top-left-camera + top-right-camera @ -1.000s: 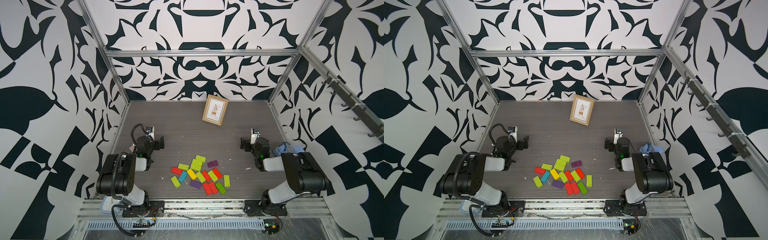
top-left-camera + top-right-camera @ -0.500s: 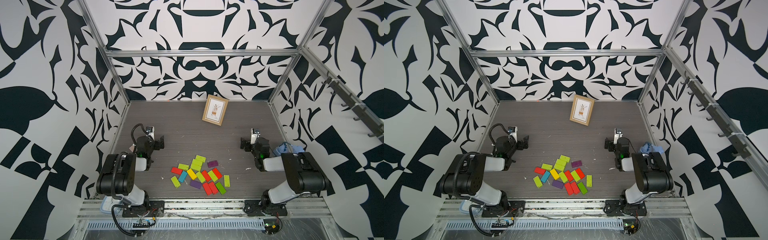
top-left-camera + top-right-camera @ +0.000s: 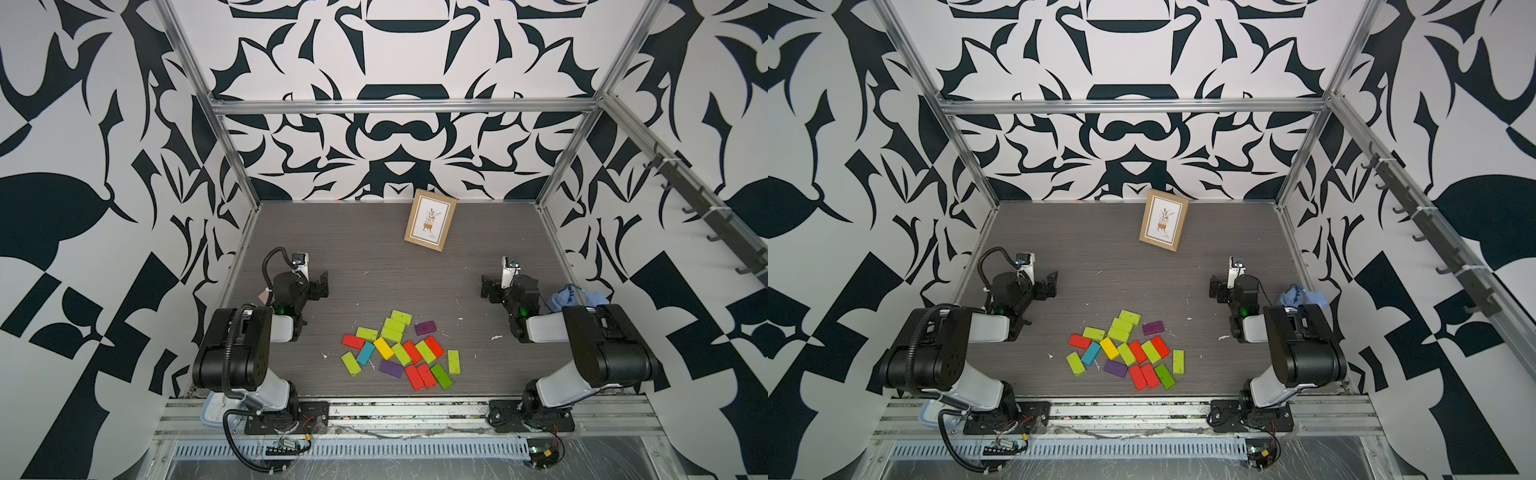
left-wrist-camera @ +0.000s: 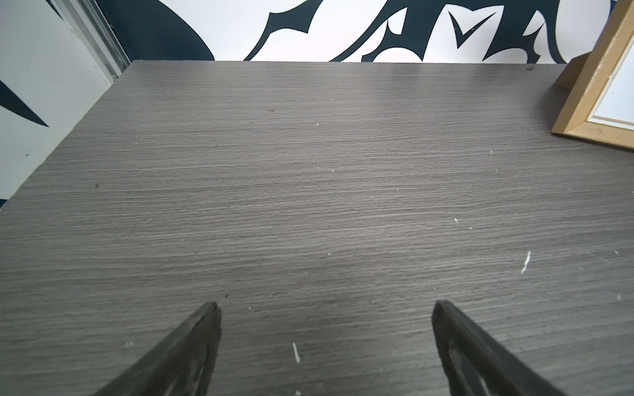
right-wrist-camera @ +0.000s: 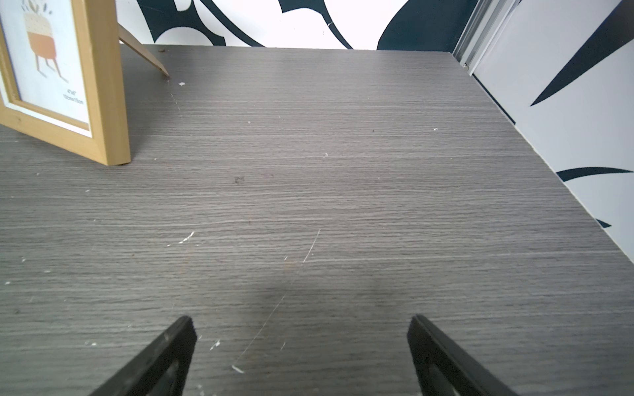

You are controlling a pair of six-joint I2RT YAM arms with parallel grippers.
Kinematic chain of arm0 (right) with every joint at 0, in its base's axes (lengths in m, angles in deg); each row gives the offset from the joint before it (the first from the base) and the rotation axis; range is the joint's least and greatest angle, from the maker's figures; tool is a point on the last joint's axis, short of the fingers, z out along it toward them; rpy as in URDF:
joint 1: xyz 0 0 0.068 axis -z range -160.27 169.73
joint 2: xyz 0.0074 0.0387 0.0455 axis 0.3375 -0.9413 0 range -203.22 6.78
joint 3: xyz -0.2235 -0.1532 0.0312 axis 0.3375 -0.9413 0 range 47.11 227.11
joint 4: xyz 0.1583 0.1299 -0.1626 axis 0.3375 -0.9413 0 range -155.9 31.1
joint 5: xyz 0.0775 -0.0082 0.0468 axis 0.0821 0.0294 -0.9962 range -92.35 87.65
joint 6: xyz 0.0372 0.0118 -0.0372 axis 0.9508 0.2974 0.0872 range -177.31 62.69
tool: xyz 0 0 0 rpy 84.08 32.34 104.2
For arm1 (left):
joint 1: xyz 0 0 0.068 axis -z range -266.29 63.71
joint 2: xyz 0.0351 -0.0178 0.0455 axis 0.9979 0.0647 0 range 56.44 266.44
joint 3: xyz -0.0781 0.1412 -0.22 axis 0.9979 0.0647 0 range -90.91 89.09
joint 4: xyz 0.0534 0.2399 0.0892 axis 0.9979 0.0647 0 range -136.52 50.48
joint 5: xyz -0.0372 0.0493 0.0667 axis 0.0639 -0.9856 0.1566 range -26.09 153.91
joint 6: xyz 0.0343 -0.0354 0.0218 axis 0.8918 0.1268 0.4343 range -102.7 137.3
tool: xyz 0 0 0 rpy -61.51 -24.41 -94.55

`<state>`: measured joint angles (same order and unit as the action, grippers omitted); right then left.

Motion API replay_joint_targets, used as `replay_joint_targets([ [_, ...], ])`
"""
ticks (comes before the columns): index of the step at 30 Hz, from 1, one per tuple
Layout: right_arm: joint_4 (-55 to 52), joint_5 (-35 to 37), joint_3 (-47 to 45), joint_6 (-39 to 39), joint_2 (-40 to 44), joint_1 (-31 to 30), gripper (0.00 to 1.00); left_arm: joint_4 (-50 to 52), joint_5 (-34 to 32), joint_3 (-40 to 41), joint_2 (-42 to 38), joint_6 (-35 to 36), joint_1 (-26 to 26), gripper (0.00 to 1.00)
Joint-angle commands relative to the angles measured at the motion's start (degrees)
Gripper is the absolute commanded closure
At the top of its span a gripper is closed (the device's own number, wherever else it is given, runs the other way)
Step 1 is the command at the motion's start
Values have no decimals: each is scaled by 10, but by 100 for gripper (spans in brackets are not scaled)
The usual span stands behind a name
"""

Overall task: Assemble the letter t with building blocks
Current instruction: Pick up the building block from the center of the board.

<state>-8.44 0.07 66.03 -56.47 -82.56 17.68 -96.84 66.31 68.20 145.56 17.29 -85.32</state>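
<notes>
The middle of the outermost lime green block (image 3: 453,362), the one at the edge of the pile closest to the blue cloth, will be gripped by my right gripper.
The building blocks (image 3: 401,353) (image 3: 1126,353) lie flat in a loose pile near the table's front middle, in both top views: lime green, red, purple, one yellow and one blue. Neither wrist view shows them. My left gripper (image 3: 322,284) (image 3: 1052,283) rests low at the left, behind and to the left of the pile. It is open, with only bare table between its fingers (image 4: 324,305). At the right, my right gripper (image 3: 486,286) (image 3: 1214,289) sits behind and to the right of the pile. It is open and empty too (image 5: 300,320).
A wooden picture frame (image 3: 430,220) (image 3: 1163,220) (image 4: 597,103) (image 5: 103,85) stands propped at the back of the grey table (image 3: 374,249). A blue cloth (image 3: 577,297) (image 3: 1302,297) lies by the right wall. Patterned walls enclose three sides.
</notes>
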Motion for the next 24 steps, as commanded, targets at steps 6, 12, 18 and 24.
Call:
replay_joint_targets([
  [6, -4, 20, 20, 10, 23, -4, 0, -19, -3, -6, 1, 2, 0, 0],
  [12, -219, 38, 80, 32, 161, -12, 1, 40, -37, 9, -98, -2, 10, 0],
  [18, -496, 56, 185, 60, 250, -32, 1, 211, -62, -39, -234, -39, 44, 0],
  [24, -676, 59, 240, 116, 300, -76, 3, 415, -83, -134, -300, -52, 110, 0],
])
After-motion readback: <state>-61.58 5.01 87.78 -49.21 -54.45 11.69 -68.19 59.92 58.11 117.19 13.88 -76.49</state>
